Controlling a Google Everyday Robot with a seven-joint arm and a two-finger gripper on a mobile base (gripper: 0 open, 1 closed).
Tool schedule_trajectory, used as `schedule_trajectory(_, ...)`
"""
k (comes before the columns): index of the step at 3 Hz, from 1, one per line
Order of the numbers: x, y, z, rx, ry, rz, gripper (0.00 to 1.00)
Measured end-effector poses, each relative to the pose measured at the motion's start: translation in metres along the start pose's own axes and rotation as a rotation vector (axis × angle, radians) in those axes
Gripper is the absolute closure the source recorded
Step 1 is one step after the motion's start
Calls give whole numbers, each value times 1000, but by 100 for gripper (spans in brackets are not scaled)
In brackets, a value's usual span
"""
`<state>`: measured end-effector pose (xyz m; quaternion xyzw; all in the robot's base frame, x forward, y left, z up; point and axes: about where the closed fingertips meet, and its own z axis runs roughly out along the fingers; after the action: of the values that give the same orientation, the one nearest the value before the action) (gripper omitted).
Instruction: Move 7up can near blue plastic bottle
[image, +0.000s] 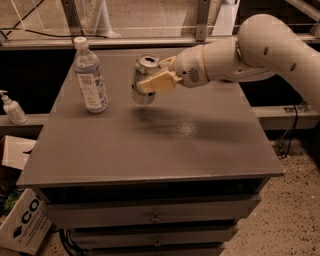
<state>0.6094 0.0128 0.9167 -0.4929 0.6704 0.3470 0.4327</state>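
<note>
The robot's gripper needs to release the 7up can on the grey table (118, 111) right up against the blue plastic bottle, facing the robot's arm.
The 7up can (143, 80), silver with a pull-tab top, is held above the grey table (150, 145), a little right of the blue plastic bottle (90, 77). My gripper (152, 77) is shut on the can, its tan fingers (159, 80) clasping the can's side, and the white arm reaches in from the right. The bottle stands upright near the table's left back part, with a white cap and a white-blue label. A gap remains between can and bottle.
A small white pump bottle (12, 108) stands on a ledge left of the table. A cardboard box (25, 222) lies on the floor at lower left. The table has drawers (155, 215) below its front edge. A cable hangs at right.
</note>
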Motion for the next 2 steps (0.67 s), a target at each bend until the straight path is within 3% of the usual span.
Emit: schedule_trajectory(2,-6,1,65,-31,95,-94,100)
